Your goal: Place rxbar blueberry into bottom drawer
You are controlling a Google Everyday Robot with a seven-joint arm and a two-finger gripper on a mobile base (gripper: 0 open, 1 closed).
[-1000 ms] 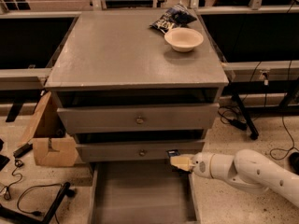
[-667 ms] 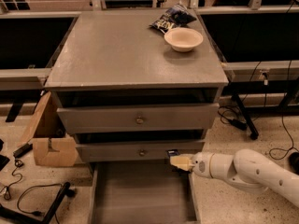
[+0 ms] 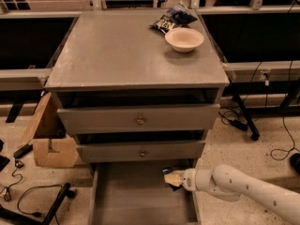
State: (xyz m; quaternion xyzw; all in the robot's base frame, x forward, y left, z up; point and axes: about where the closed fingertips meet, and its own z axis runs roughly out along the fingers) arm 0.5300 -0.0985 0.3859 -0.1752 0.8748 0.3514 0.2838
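Observation:
The rxbar blueberry will be released on the bottom drawer's grey bottom, toward the side (image 3: 166, 195) nearest my arm.
My gripper (image 3: 172, 178) reaches in from the lower right on a white arm and is shut on the rxbar blueberry (image 3: 168, 173), a small dark wrapper seen at its fingertips. It holds the bar over the right rear part of the bottom drawer (image 3: 136, 201), which is pulled out and shows a plain grey floor. The bar hangs just below the front of the middle drawer.
The two upper drawers (image 3: 139, 120) with brass knobs are nearly shut. On the cabinet top stand a beige bowl (image 3: 184, 39) and a dark-blue-and-white snack bag (image 3: 171, 18). A cardboard box (image 3: 47, 137) and cables lie on the floor at left.

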